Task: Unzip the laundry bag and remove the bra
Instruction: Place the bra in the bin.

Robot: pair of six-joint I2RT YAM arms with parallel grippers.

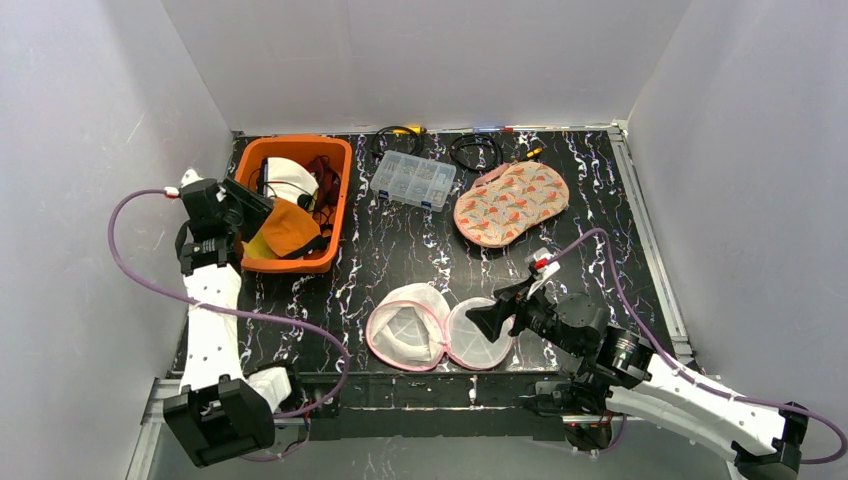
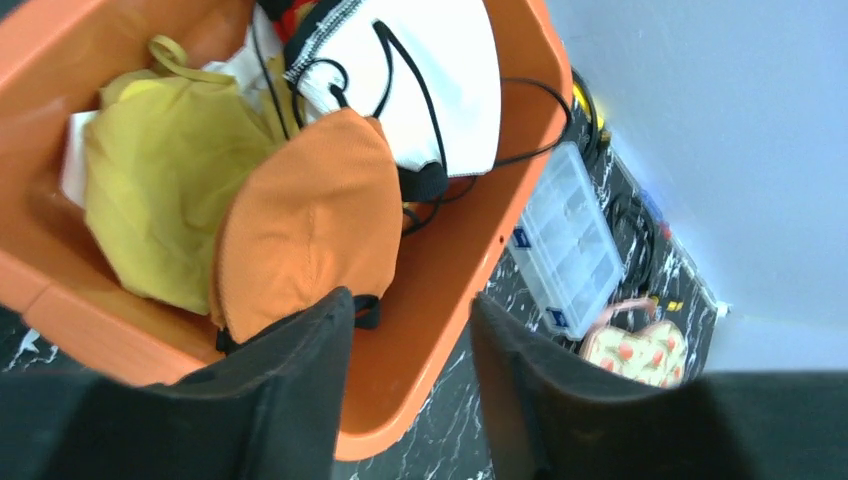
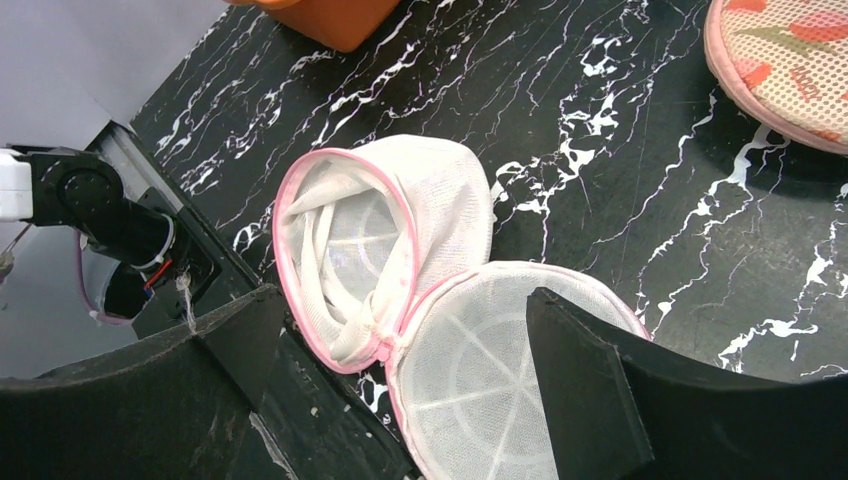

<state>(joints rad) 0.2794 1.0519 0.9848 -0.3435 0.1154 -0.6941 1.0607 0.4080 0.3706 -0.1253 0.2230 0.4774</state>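
Note:
Next, I close my right gripper on the pink edge (image 1: 513, 331) of the laundry bag's lid half, on the side that is farthest from the bag's other half.
The white mesh laundry bag (image 1: 440, 328) with pink trim lies open in two round halves near the table's front edge; it also shows in the right wrist view (image 3: 420, 290), empty inside. My right gripper (image 1: 487, 318) is open and empty, just right of and above the bag's lid half (image 3: 490, 380). An orange bra (image 1: 288, 228) lies in the orange bin (image 1: 300, 150) on a yellow cloth; the left wrist view shows it (image 2: 310, 225) beside a white bra (image 2: 430, 70). My left gripper (image 1: 258, 203) is open and empty over the bin's left side.
A clear plastic organizer box (image 1: 413, 180) sits behind the middle. A pink patterned mesh bag (image 1: 510, 203) lies at the back right. Black cables (image 1: 475, 150) lie along the back wall. White walls enclose the table on three sides.

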